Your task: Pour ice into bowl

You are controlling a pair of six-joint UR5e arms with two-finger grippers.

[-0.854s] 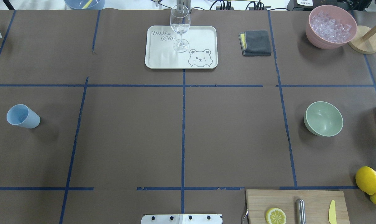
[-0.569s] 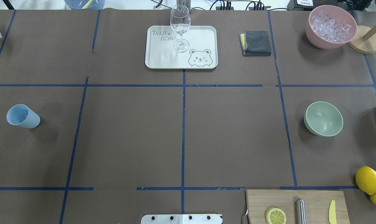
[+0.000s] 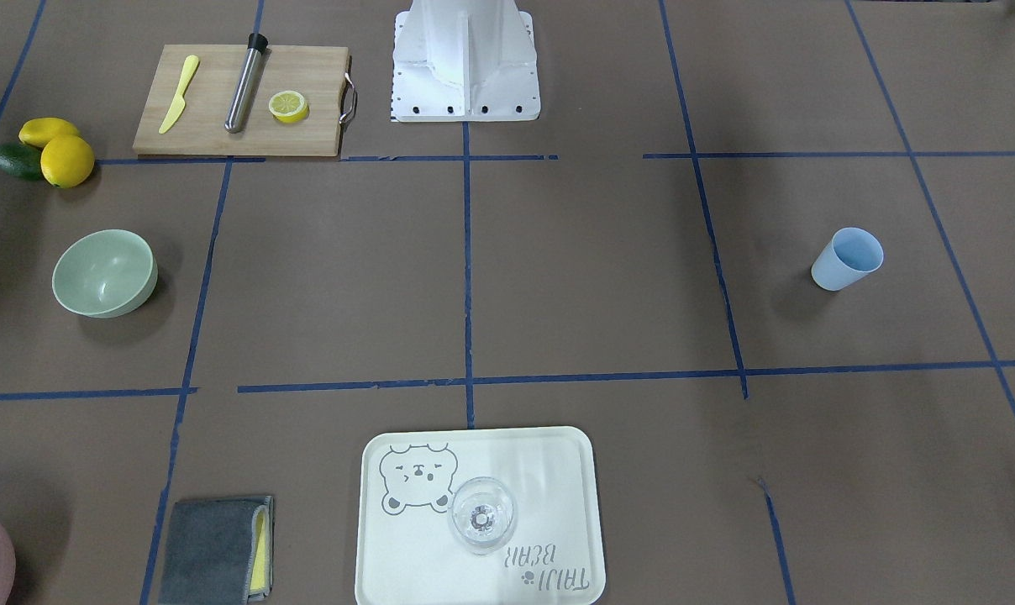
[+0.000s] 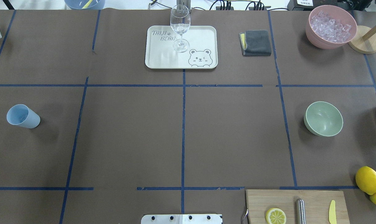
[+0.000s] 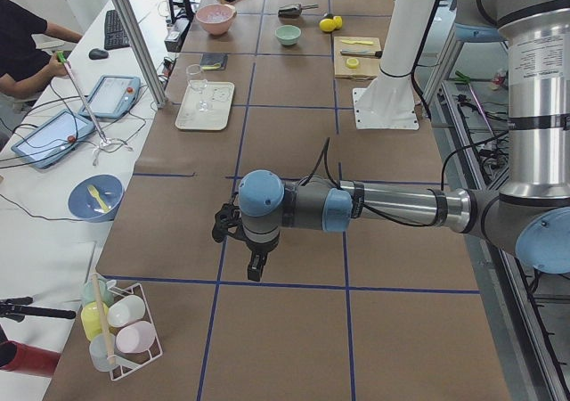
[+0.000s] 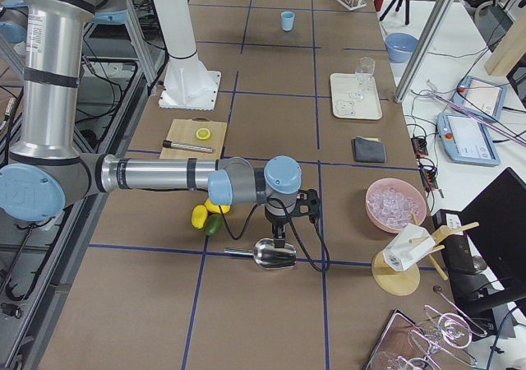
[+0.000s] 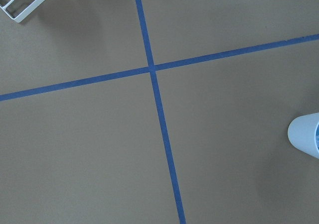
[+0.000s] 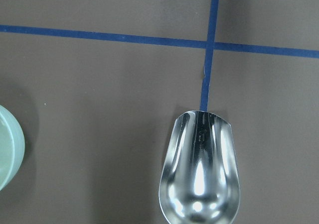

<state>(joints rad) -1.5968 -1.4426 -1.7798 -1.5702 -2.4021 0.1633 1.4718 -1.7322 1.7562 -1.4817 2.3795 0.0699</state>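
Observation:
The rim (image 3: 55,266) (image 8: 21,138) of the pale mint-green bowl, on the bowl's side nearest the metal scoop, should be grabbed next by my right gripper.
The pale mint-green bowl (image 4: 323,118) stands empty on the table's right side, the left side seen from the front (image 3: 104,272), and its rim shows at the right wrist view's left edge (image 8: 7,149). The ice is in view. A pink container (image 4: 331,26) at the far right back holds the ice. An empty metal scoop (image 8: 199,169) lies on the table. My right gripper (image 6: 279,237) hangs just above the scoop (image 6: 274,253); I cannot tell if it is open. My left gripper (image 5: 256,263) points down over bare table; its state I cannot tell.
A light blue cup (image 4: 22,116) stands far left. At the back are a tray (image 4: 203,37) with a wine glass (image 4: 180,28) and a grey cloth (image 4: 256,42). Near the base lie a cutting board (image 4: 297,202) and lemons (image 4: 368,180). A wooden stand (image 4: 365,39) is beside the pink container.

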